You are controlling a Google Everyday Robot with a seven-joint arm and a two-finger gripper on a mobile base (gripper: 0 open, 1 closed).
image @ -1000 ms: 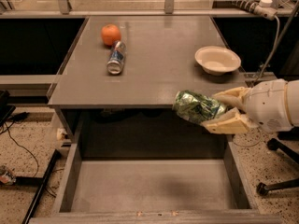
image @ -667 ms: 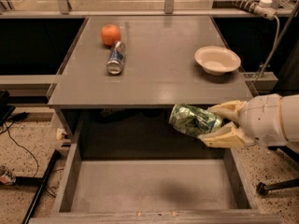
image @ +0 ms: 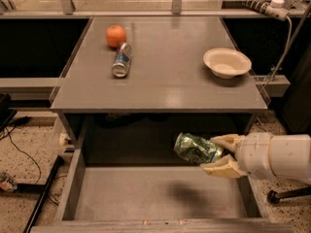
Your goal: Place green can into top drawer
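I will release the green can with my gripper midway across the top drawer's bottom (image: 175, 163), at the spot where the dark shadow of the table ends.
The green can (image: 195, 149) is crinkled and shiny, lying on its side in my gripper (image: 218, 154). The gripper's pale fingers (image: 222, 168) are shut on the can's right end. The white arm comes in from the right edge. The can hangs in the air above the top drawer (image: 146, 198), which is pulled out below the table's front edge. The can's shadow falls on the drawer's bare grey floor, right of its middle. The can is below the level of the tabletop.
On the grey table (image: 165, 81) lie an orange (image: 116, 35), a silver-and-blue can (image: 121, 60) on its side, and a white bowl (image: 227, 62) at the right. A power strip (image: 252, 4) with a cable runs at the top right. Cables lie on the floor at left.
My gripper has carried the green can down and a little left, from level with the table's front edge to inside the open drawer's space, lower over its floor.
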